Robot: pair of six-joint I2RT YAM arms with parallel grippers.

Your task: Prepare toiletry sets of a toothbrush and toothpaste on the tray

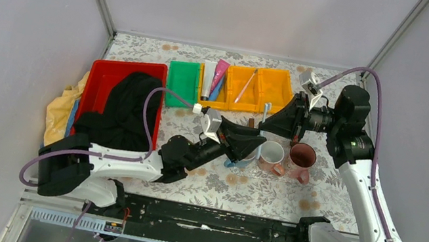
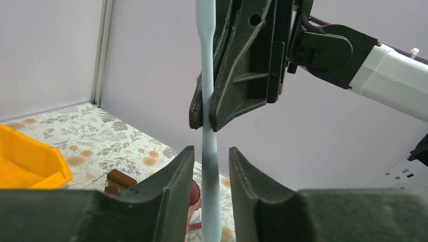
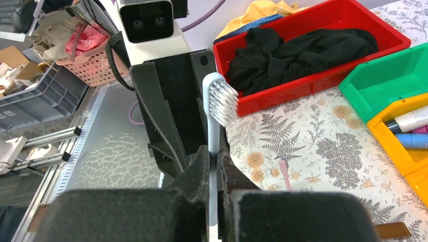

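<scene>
Next, my right gripper sets the light blue toothbrush, now upright over the mugs, down inside the white-pink mug [image 1: 267,153] with its bristles up.
The light blue toothbrush [image 1: 266,111] stands upright over the mugs, bristles up. My right gripper [image 1: 269,125] is shut on its handle [image 3: 214,143]; the bristle head [image 3: 222,101] sticks out above the fingers. My left gripper [image 1: 258,143] is open, with its jaws on either side of the handle [image 2: 206,45] just below the right gripper [image 2: 204,123] and a gap on both sides. White [image 1: 207,80], magenta [image 1: 221,71] and blue [image 1: 215,90] toothpaste tubes lie in a yellow bin [image 1: 233,102]. A pink toothbrush [image 1: 246,85] lies in the same bin.
Three mugs stand below the grippers: bluish [image 1: 237,160], white-pink [image 1: 271,152] and brownish-pink [image 1: 302,155]. A green bin [image 1: 182,82] and a red bin [image 1: 107,72] with black cloth are at the back left. A brown block [image 2: 120,180] lies near the mugs. Another pink toothbrush end [image 3: 285,174] sticks out of the bluish mug.
</scene>
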